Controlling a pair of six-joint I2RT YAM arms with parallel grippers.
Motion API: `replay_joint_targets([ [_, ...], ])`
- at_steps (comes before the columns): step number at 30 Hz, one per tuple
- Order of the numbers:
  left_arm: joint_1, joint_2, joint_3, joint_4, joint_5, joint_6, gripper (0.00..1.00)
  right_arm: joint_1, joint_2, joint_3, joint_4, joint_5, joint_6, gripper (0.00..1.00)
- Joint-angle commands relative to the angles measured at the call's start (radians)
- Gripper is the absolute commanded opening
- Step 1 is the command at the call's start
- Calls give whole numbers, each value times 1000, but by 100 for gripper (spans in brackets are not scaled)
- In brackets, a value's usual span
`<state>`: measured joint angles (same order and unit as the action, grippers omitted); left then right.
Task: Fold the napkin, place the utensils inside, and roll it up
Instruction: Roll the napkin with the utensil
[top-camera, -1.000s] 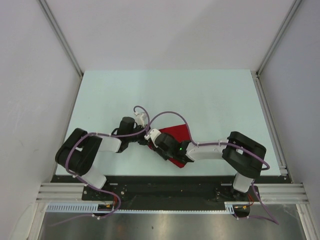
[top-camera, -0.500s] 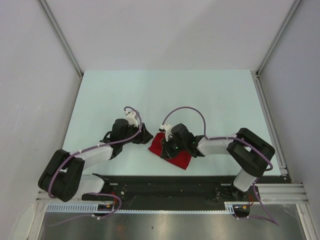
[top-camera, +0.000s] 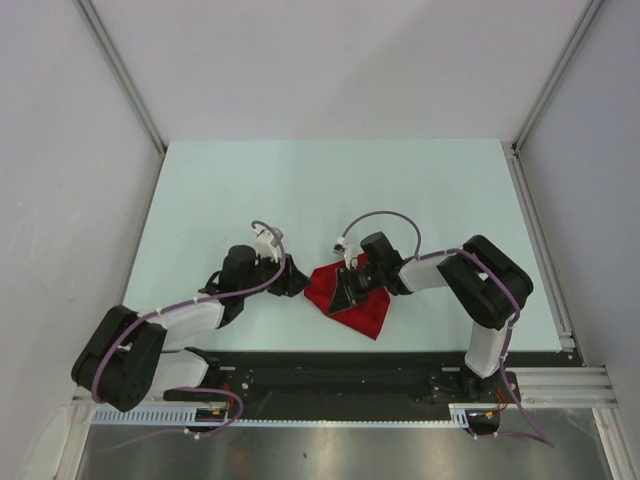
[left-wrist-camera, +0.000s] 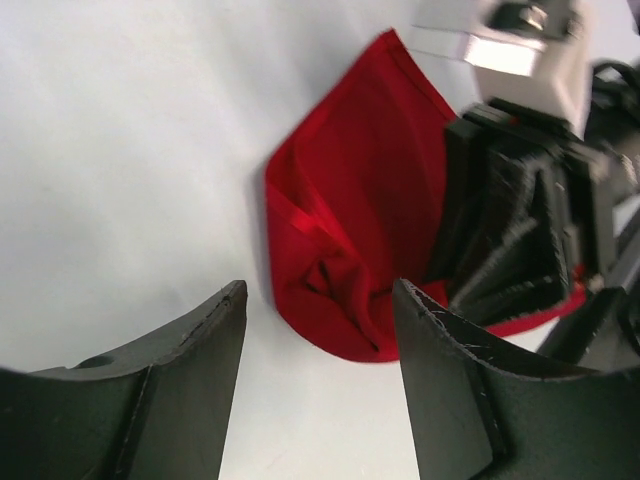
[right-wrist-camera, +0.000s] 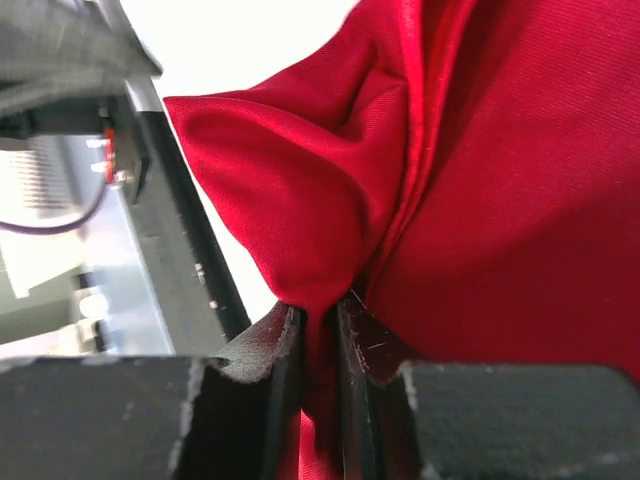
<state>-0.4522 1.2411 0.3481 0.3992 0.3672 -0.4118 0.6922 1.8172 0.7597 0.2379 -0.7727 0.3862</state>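
Note:
Next, I move my left gripper in and close it on the bunched fold (left-wrist-camera: 362, 300) before rolling, because the napkin's rumpled end lies loose beside my right gripper's pinch.
The red napkin (top-camera: 366, 312) lies bunched and folded on the pale table near the front edge. My right gripper (top-camera: 341, 291) is shut on a pinched ridge of it. In the right wrist view the cloth (right-wrist-camera: 500, 200) runs down between the closed fingers of that gripper (right-wrist-camera: 320, 322). My left gripper (top-camera: 297, 280) rests just left of the napkin, open and holding nothing. The left wrist view shows the left gripper (left-wrist-camera: 320, 335) wide apart, with the napkin's rumpled edge (left-wrist-camera: 345, 230) a little beyond the tips and the right gripper (left-wrist-camera: 520, 230) pressed on the cloth. The utensils are hidden.
The black mounting rail (top-camera: 330, 365) runs along the table's near edge, close in front of the napkin, and shows in the right wrist view as a dark rail (right-wrist-camera: 165, 190). Grey walls and metal posts (top-camera: 125, 80) enclose the table's far side and both flanks.
The left gripper has opened and sits just off the napkin's left edge. The right gripper has closed on a fold of the cloth and turned, bunching the napkin.

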Motion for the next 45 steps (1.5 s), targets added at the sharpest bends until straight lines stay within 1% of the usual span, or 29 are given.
replay_joint_targets([
  [1, -52, 6, -18, 104, 61, -15, 64, -52, 82, -5, -62, -52, 35, 18],
  [6, -103, 40, -14, 119, 53, -16, 63, -89, 143, 12, -78, -65, 52, 17],
  [16, -135, 126, 35, 138, 27, -19, 61, -109, 191, 44, -118, -77, 34, 17],
  [22, -152, 123, 31, 171, 12, -27, 60, -109, 197, 52, -137, -80, 20, 17],
  [29, -164, 104, 22, 184, -45, -27, 63, -109, 202, 61, -158, -85, 5, 17],
  [33, -166, 110, 25, 200, -50, -30, 63, -108, 209, 67, -164, -85, 0, 17],
  [37, -174, 133, 26, 216, -37, -33, 56, -108, 212, 72, -167, -83, -3, 17],
  [40, -177, 150, 26, 234, -30, -45, 47, -108, 212, 75, -172, -82, -6, 18],
  [41, -177, 158, 26, 242, -30, -50, 42, -108, 211, 76, -175, -79, -7, 19],
  [43, -178, 164, 28, 247, -31, -51, 35, -108, 206, 76, -180, -76, -10, 22],
  [44, -177, 169, 29, 244, -33, -53, 28, -109, 202, 78, -186, -73, -10, 24],
  [45, -178, 178, 35, 231, -42, -51, 25, -108, 194, 79, -189, -73, -13, 28],
])
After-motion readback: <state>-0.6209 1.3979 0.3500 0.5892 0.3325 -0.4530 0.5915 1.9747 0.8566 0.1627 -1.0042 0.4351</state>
